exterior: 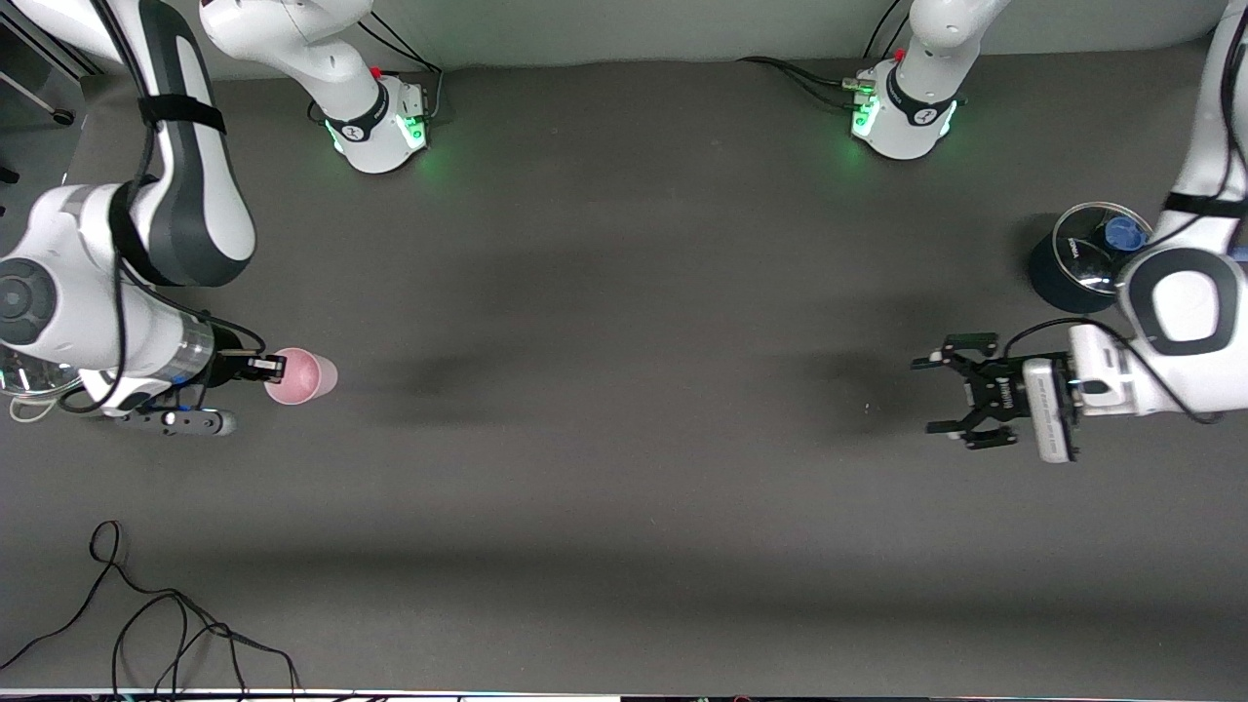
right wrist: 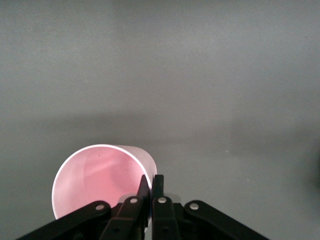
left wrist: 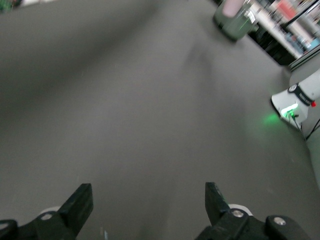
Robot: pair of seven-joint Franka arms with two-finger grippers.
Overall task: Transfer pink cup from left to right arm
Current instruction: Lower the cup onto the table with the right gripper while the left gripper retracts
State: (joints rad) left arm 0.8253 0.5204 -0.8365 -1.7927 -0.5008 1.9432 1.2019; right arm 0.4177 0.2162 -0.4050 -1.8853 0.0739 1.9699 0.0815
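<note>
The robot's right gripper needs to release the pink cup on the bare table [exterior: 348, 411] between the black cables and the nearest arm base.
The pink cup [exterior: 310, 378] is at the right arm's end of the table, held by its rim. My right gripper [exterior: 277, 369] is shut on the rim wall, one finger inside the cup and one outside. In the right wrist view the cup [right wrist: 95, 175] shows its open mouth, with the right gripper [right wrist: 152, 181] pinching its edge. My left gripper [exterior: 948, 395] is open and empty over the table at the left arm's end, well apart from the cup. The left wrist view shows the left gripper [left wrist: 148, 199] with its fingers wide apart over bare table.
A dark round container [exterior: 1072, 263] with a clear lid and a blue thing in it stands at the left arm's end. Black cables [exterior: 166, 624] lie near the table's front edge. The arm bases [exterior: 380, 127] stand along the table's back edge.
</note>
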